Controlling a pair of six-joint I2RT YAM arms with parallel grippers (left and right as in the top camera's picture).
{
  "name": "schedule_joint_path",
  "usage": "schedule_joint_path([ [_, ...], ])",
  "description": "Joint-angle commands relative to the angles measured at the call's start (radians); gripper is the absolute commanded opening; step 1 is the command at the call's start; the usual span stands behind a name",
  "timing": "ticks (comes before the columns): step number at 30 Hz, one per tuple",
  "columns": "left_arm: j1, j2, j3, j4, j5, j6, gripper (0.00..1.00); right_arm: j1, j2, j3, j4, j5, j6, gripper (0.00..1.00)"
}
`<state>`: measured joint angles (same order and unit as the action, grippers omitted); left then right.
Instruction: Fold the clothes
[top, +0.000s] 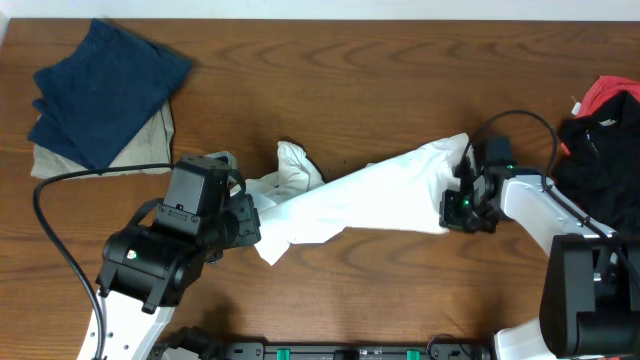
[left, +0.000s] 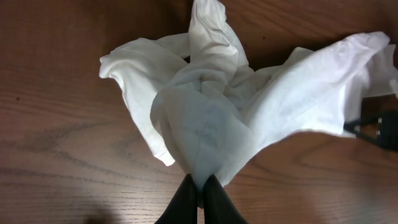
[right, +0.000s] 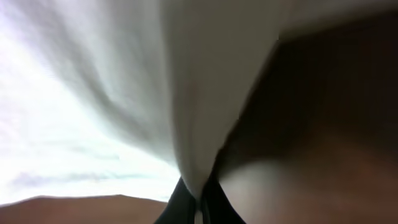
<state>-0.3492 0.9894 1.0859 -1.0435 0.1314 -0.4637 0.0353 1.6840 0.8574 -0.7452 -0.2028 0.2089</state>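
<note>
My left gripper is holding the fold with the T-shirt bunched around it, so it should open and take the T-shirt's bunched part (top: 292, 172) while my right gripper keeps its end of the T-shirt.
The clothes (top: 370, 195), a white T-shirt, lie bunched and stretched across the middle of the wooden table between my two arms. My left gripper (top: 252, 215) is shut on the shirt's left end; in the left wrist view its black fingers (left: 200, 190) pinch a gathered fold of the white cloth (left: 211, 118). At the shirt's right end my right gripper (top: 455, 200) is shut on the fabric. The right wrist view is filled by blurred white cloth (right: 93, 93) running down between the black fingertips (right: 199, 199). No lettering shows.
A navy blue folded garment (top: 108, 90) lies on a beige folded one (top: 155, 140) at the back left. Black (top: 605, 150) and red (top: 610, 92) clothing is piled at the right edge. A black cable (top: 60, 230) loops by the left arm.
</note>
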Motion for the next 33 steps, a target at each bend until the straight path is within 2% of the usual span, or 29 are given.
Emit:
schedule_joint_path([
  [1, 0.004, -0.002, 0.004, -0.002, 0.055, 0.016, 0.06, -0.046, 0.029, 0.034, -0.098, 0.177, 0.015, 0.01],
  [6, -0.012, 0.016, 0.004, -0.002, 0.193, 0.016, 0.06, -0.186, 0.014, 0.249, -0.33, 0.386, 0.043, 0.01],
  [10, -0.06, 0.047, 0.003, 0.002, 0.289, 0.013, 0.07, -0.31, 0.009, 0.439, -0.449, 0.429, 0.088, 0.01],
  [12, -0.095, 0.07, 0.003, 0.011, 0.349, 0.013, 0.29, -0.364, 0.009, 0.52, -0.487, 0.4, 0.094, 0.01],
  [13, -0.114, 0.08, 0.003, 0.015, 0.377, 0.014, 0.51, -0.383, 0.009, 0.546, -0.499, 0.393, 0.094, 0.01],
  [15, -0.151, 0.101, 0.003, 0.021, 0.403, 0.014, 0.69, -0.413, 0.009, 0.581, -0.508, 0.394, 0.094, 0.01],
  [16, -0.167, 0.111, 0.003, 0.021, 0.403, 0.016, 0.73, -0.427, 0.009, 0.59, -0.509, 0.394, 0.094, 0.01],
  [19, -0.197, 0.141, 0.003, 0.021, 0.391, 0.052, 0.77, -0.462, 0.009, 0.595, -0.511, 0.393, 0.102, 0.01],
  [26, -0.197, 0.217, 0.003, 0.052, 0.221, 0.037, 0.8, -0.481, 0.009, 0.595, -0.527, 0.387, 0.101, 0.01],
  [33, -0.198, 0.405, 0.002, 0.167, 0.222, 0.033, 0.8, -0.473, 0.009, 0.595, -0.527, 0.341, 0.089, 0.01],
])
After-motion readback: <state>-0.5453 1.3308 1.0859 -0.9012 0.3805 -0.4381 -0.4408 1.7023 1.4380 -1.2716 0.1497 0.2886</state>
